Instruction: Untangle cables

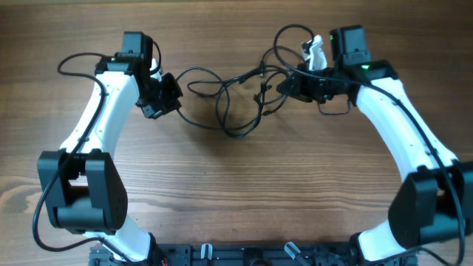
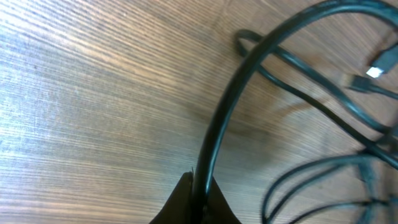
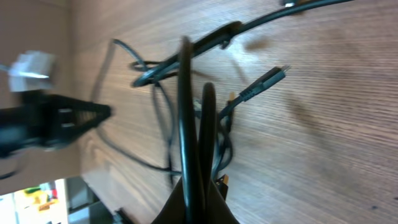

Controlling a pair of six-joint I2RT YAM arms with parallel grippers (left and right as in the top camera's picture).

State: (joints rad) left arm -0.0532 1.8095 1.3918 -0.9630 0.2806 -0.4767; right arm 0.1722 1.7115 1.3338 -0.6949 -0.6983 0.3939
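Next, my left gripper releases its black cable on the bare wood (image 1: 193, 131) just beside the tangled loops, toward the front edge.
Several thin black cables (image 1: 230, 103) lie tangled in loops on the wooden table between my two arms. My left gripper (image 1: 171, 96) sits at the tangle's left end, shut on one cable (image 2: 227, 112) that runs out from between the jaws (image 2: 200, 190) and arcs up to the right. A plug with a whitish tip (image 2: 378, 66) lies at the right of the left wrist view. My right gripper (image 1: 290, 85) is at the tangle's right end, jaws (image 3: 194, 186) shut on a cable (image 3: 183, 106) that rises straight ahead. A black plug (image 3: 266, 78) lies on the wood beyond.
The wooden table (image 1: 244, 192) stretches toward the front edge. A black rail (image 1: 244, 255) runs along that edge between the arm bases. Thicker arm wires loop at the back left (image 1: 74, 60) and back right (image 1: 292, 31). A white piece (image 1: 316, 50) sits by the right wrist.
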